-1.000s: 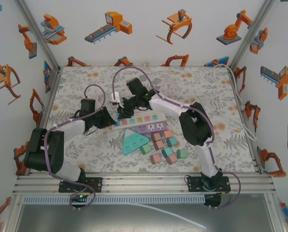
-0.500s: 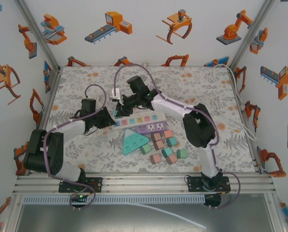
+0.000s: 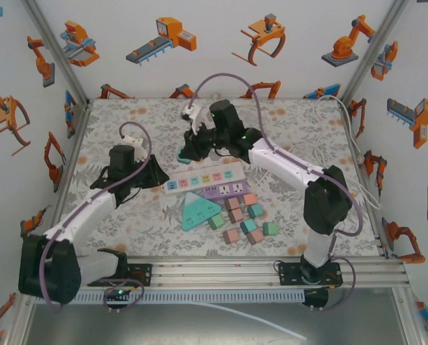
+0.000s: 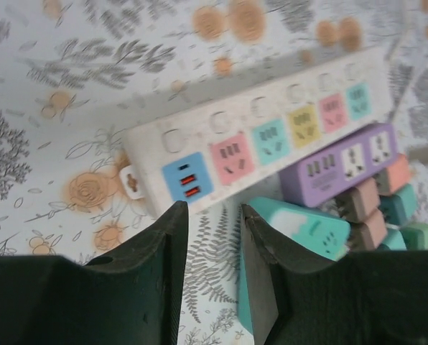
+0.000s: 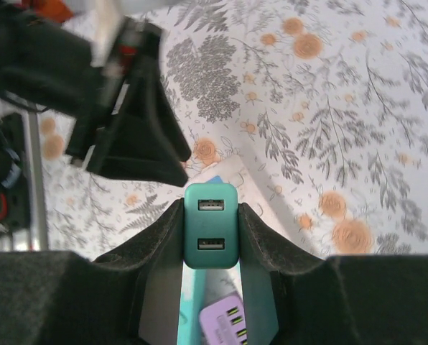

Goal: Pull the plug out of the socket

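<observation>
My right gripper needs to set the teal plug beside the pink block by the purple power strip's cable end (image 3: pixel 263 197).
The plug (image 5: pixel 210 224) is a teal charger block with two USB ports. My right gripper (image 5: pixel 210 215) is shut on it, one finger on each side. In the top view the plug (image 3: pixel 187 154) hangs in the right gripper (image 3: pixel 190 149), above and behind the left end of the white socket strip (image 3: pixel 203 177), clear of it. The strip (image 4: pixel 264 136) lies flat, with its row of coloured outlets bare. My left gripper (image 3: pixel 159 176) sits just off the strip's left end. In its wrist view the left gripper (image 4: pixel 212 215) has its jaws drawn close, and nothing but table between them.
A purple power strip (image 3: pixel 232 190) lies against the white one's near side. A teal triangular strip (image 3: pixel 197 210) and several small coloured blocks (image 3: pixel 246 215) sit in front. White cables (image 3: pixel 354 144) trail along the right wall. Open tabletop stretches at the back and left.
My right gripper has lifted the plug up and back, away from the socket strip. My left arm has drawn back to the left, off the strip's end.
</observation>
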`<action>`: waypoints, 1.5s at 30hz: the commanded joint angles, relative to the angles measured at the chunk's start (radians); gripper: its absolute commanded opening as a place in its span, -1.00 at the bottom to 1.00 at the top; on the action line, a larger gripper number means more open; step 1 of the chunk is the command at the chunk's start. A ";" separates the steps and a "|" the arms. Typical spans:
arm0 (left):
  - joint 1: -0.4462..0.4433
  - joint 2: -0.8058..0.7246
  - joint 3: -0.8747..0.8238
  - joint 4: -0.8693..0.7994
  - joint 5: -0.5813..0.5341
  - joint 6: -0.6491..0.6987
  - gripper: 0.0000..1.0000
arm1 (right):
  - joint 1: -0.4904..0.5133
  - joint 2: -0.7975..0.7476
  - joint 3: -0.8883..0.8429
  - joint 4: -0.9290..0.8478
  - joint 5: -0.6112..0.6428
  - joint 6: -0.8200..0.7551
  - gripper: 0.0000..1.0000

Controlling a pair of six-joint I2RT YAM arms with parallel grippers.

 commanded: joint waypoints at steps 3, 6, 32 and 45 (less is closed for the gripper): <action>-0.068 -0.201 -0.015 -0.051 0.078 0.111 -0.23 | -0.069 -0.124 -0.112 -0.011 0.070 0.263 -0.69; -0.115 -0.313 -0.029 -0.052 0.121 0.147 -0.22 | -0.117 -0.193 -0.198 -0.010 0.095 0.339 -0.68; -0.565 -0.296 0.007 0.032 0.172 0.396 0.47 | -0.540 -0.693 -1.058 0.314 0.434 0.806 -0.65; -0.568 -0.271 0.011 0.025 0.155 0.417 0.89 | -0.553 -0.539 -1.163 0.516 0.329 0.893 -0.55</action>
